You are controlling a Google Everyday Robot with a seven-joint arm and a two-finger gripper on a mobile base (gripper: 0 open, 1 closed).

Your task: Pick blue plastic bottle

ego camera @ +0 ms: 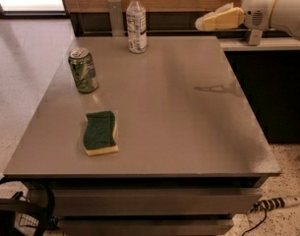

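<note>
The plastic bottle has a white label (136, 22) well below its cap. My gripper goes there next and closes on that label.
The plastic bottle (136, 23) stands upright at the far edge of the grey table (174, 112). It is slim and clear, with a white cap and a white label with dark print. My gripper (204, 22) is at the upper right, above the table's far right corner, pointing left toward the bottle. It is well to the right of the bottle and holds nothing that I can see.
A green soda can (83, 70) stands at the left side of the table. A green and yellow sponge (101, 132) lies near the front left. A dark counter (267, 45) runs along the right. A power strip (280, 202) lies on the floor.
</note>
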